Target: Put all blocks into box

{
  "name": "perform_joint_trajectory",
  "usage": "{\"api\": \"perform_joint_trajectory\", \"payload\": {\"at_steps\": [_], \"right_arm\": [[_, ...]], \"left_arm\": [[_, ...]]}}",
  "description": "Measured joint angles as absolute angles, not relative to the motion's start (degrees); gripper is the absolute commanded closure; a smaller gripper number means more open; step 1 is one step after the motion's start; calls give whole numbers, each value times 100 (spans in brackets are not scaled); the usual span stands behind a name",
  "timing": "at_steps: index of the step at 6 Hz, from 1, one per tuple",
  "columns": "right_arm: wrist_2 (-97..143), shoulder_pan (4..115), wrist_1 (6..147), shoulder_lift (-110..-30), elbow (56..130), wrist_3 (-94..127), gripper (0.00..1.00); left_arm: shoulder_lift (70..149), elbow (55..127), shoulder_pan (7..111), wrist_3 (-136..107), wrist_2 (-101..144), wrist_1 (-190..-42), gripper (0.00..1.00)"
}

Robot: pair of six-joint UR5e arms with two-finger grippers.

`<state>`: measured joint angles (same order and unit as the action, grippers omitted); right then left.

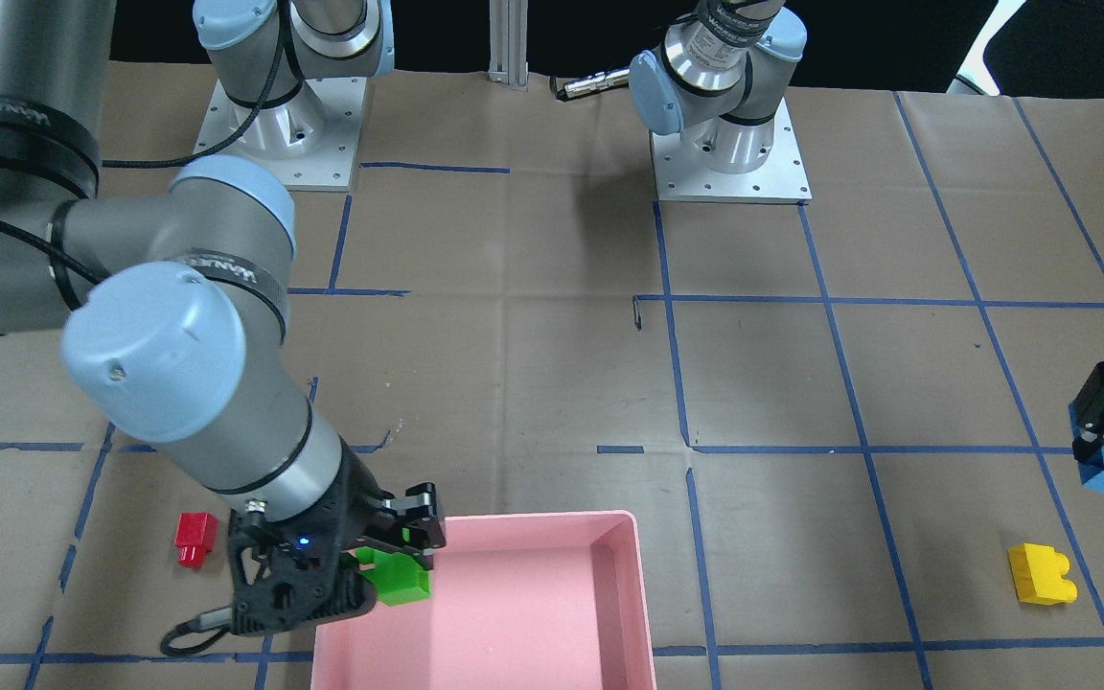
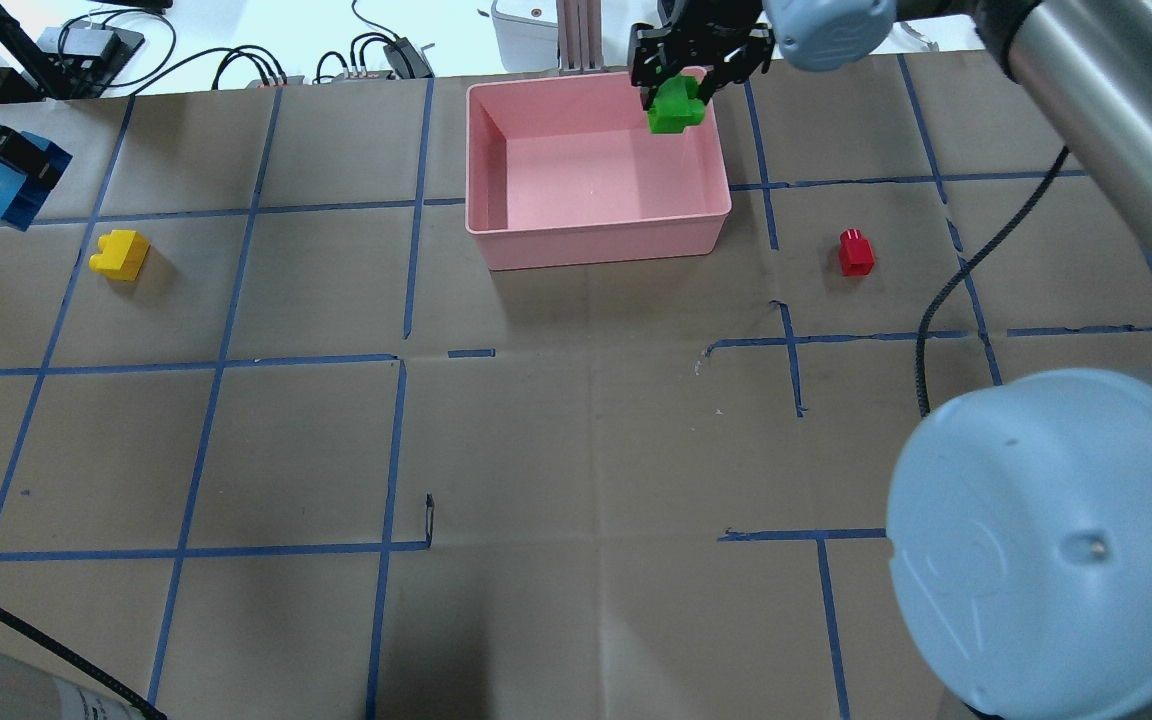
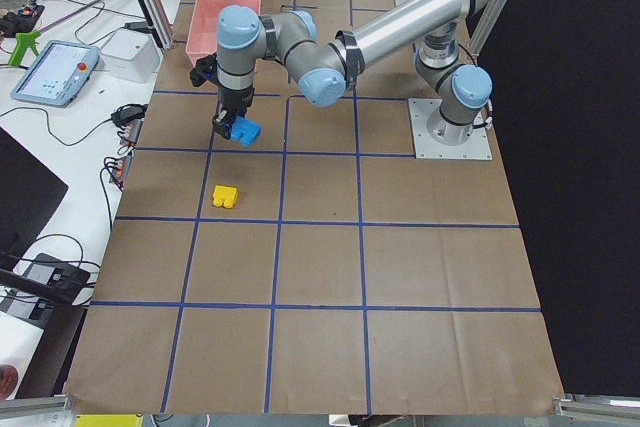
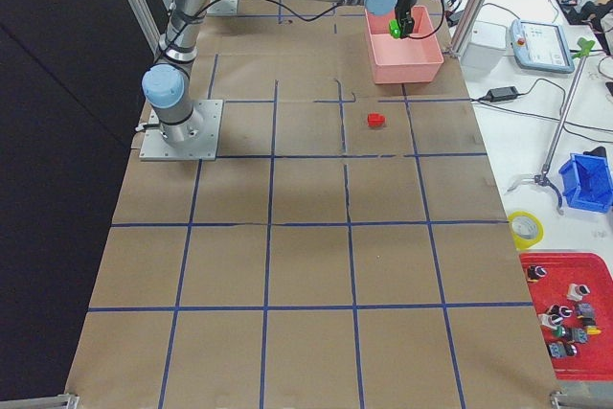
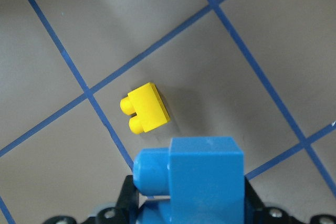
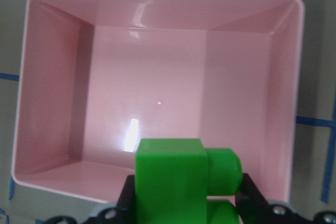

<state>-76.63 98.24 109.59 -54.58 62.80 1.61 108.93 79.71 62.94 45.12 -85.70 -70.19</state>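
Observation:
The blue block, still held off the table, will be let go by my left gripper above the pink box's bottom (image 1: 564, 682), in the half closer to the yellow block.
My right gripper (image 2: 678, 88) is shut on the green block (image 2: 676, 106) and holds it above the far right corner of the pink box (image 2: 596, 248). The right wrist view shows the green block (image 6: 173, 174) over the box's near rim (image 6: 63, 184), with nothing inside the box. My left gripper (image 2: 18, 168) is shut on the blue block (image 2: 4, 192) and holds it off the table at the far left. The yellow block (image 2: 119, 253) lies on the table just to the near right of it, also seen in the left wrist view (image 5: 147, 108). The red block (image 2: 855, 252) lies right of the box.
The table is covered in brown paper with a blue tape grid (image 2: 401, 360). Both arm bases (image 1: 729, 153) stand at the robot's edge. Cables and devices (image 2: 86, 45) lie past the far edge, beyond the box.

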Motion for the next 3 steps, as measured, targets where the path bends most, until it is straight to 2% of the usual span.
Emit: {"api": "perform_joint_trajectory", "payload": {"at_steps": [1,3], "right_arm": [[-7513,9934,11108,-5219,6065,265,1],[-7453,9988,11216,-5074,5944,240,0]], "left_arm": [[10872,7850,6617,3317,-8576,-7249,86],[10921,7735,7208,1761,-8581,-7500,86]]}}
